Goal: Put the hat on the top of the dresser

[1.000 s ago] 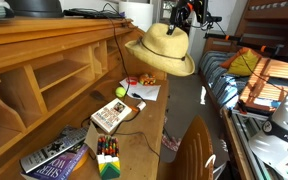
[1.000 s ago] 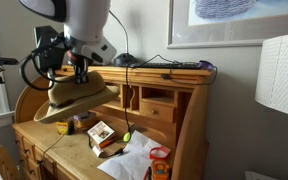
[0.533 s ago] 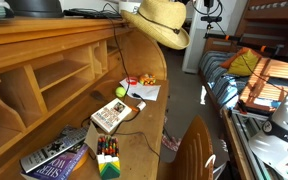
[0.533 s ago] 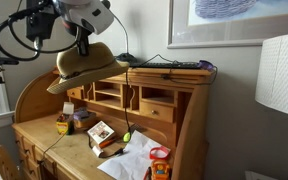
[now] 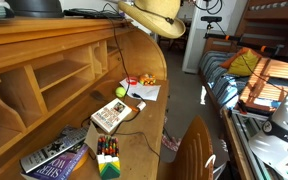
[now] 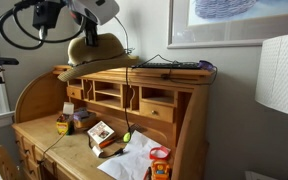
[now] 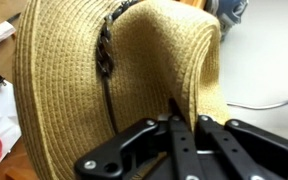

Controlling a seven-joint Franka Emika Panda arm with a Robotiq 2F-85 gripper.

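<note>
My gripper is going to put the tan straw hat, now held in front of the top shelf, down by the black cables on the dresser's top shelf (image 5: pixel 93 9), where I will leave it.
The tan straw hat (image 5: pixel 154 16) hangs from my gripper in both exterior views, held in front of the wooden dresser's flat top shelf (image 5: pixel 54 26). It also shows in front of the shelf (image 6: pixel 174 72) as a floppy brimmed hat (image 6: pixel 96 55). In the wrist view the hat (image 7: pixel 94 80) fills the frame, and my gripper (image 7: pixel 187 122) is shut on a fold of its crown. The gripper body is visible above the hat in the second exterior view.
A keyboard (image 6: pixel 169 65) and cables lie on the top shelf. On the desk surface lie books (image 5: pixel 110 116), papers (image 5: pixel 142 91), a green ball (image 5: pixel 121 92) and a crayon box (image 5: pixel 107 158). A chair back (image 5: pixel 192 150) and a lamp (image 6: pixel 280 75) stand nearby.
The gripper has lifted the hat higher and moved it toward the dresser's top shelf; it now hangs in front of the top shelf instead of in front of the cubbyholes.
</note>
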